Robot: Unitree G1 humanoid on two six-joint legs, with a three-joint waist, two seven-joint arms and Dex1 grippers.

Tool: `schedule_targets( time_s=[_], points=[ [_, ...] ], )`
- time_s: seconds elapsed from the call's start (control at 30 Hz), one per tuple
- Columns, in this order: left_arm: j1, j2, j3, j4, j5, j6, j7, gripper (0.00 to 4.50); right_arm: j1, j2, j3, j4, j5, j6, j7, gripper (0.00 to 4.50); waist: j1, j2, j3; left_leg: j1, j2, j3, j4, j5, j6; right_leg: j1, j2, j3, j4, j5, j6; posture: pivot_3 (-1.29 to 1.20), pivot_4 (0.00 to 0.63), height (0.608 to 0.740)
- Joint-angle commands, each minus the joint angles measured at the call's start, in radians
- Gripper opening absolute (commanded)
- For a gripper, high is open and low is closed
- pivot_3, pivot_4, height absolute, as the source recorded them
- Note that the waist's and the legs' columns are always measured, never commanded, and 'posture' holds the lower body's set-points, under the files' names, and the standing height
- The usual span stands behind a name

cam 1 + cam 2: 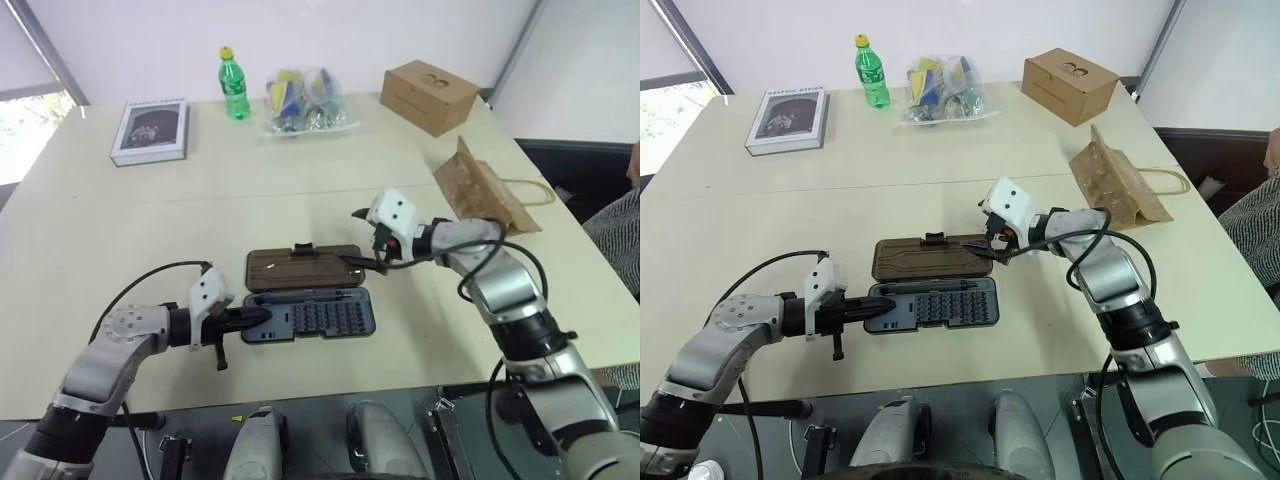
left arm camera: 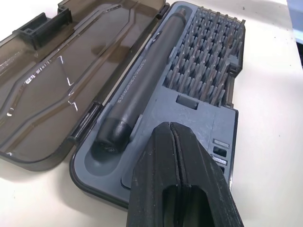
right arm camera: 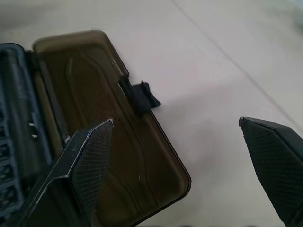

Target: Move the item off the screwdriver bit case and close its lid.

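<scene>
My right gripper, which is open and slanting over the end of the flat lid, should come lower and pinch the lid's far edge (image 1: pixel 343 247).
The screwdriver bit case (image 1: pixel 320 317) lies open near the table's front edge, with rows of bits and a slim screwdriver (image 2: pixel 142 85) in its tray. Its smoky-brown lid (image 1: pixel 300 268) is folded flat on the table behind the tray, latch tab (image 3: pixel 142 97) at the far edge. The item, a brown paper bag (image 1: pixel 480 190), lies on the table to the right, apart from the case. My left gripper (image 1: pixel 262 318) is shut, its tips on the tray's left end (image 2: pixel 173 130). My right gripper (image 1: pixel 362 240) stands open at the lid's right end, one finger (image 3: pixel 92 156) over the lid.
At the back of the table are a grey book (image 1: pixel 150 130), a green bottle (image 1: pixel 234 84), a clear bag of packets (image 1: pixel 300 100) and a cardboard box (image 1: pixel 430 95). A person's sleeve (image 1: pixel 620 230) shows at the right edge.
</scene>
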Motion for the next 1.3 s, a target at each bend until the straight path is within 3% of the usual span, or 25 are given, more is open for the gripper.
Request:
schedule_targets(
  time_s=[0.03,0.27,0.67,0.77,1.0,1.3],
  points=[
    [0.023,0.011,-0.04,0.03,0.056,0.012,0.005,0.0,-0.082,0.035,-0.017,0.159,0.017,-0.012,0.027,4.43,0.0,0.0,0.0,0.0,0.0,0.0,0.0,0.0,0.0,0.0,0.0,0.0,0.0,0.001,0.001,0.0,0.15,0.74],
    [0.027,0.009,-0.041,0.027,0.06,0.005,0.011,0.0,-0.161,0.068,0.012,0.353,-0.025,-0.06,0.068,4.43,0.001,0.0,0.0,0.0,0.0,0.0,0.0,0.0,0.0,0.0,0.0,0.0,0.0,0.001,0.002,0.0,0.15,0.74],
    [0.024,-0.009,-0.046,0.022,0.068,0.002,0.026,0.0,-0.175,0.088,0.031,0.437,-0.086,-0.119,0.086,4.43,0.0,0.001,0.0,0.0,0.0,0.0,0.0,0.0,0.0,0.0,-0.001,0.0,0.0,0.001,0.003,0.0,0.15,0.74],
    [0.026,-0.011,-0.046,0.022,0.071,0.0,0.028,0.0,-0.176,0.098,0.032,0.452,-0.097,-0.128,0.083,3.62,0.0,0.001,-0.001,0.0,0.0,0.0,0.0,0.0,0.0,0.0,-0.001,0.0,0.0,0.001,0.003,0.0,0.15,0.74],
    [0.027,-0.011,-0.043,0.023,0.072,-0.004,0.036,0.0,-0.175,0.102,0.038,0.472,-0.117,-0.152,0.099,0.18,-0.001,0.001,-0.001,0.0,0.0,0.0,0.0,0.0,0.0,0.0,-0.001,0.0,0.0,0.001,0.003,0.0,0.15,0.74],
    [0.013,-0.01,-0.031,0.051,0.077,-0.019,0.042,0.0,-0.133,0.068,0.082,0.425,-0.194,-0.311,0.11,0.08,-0.005,0.0,-0.002,0.006,0.001,0.0,-0.002,0.0,0.0,0.005,0.0,0.0,0.001,0.0,0.0,0.0,0.15,0.74]
  ],
)
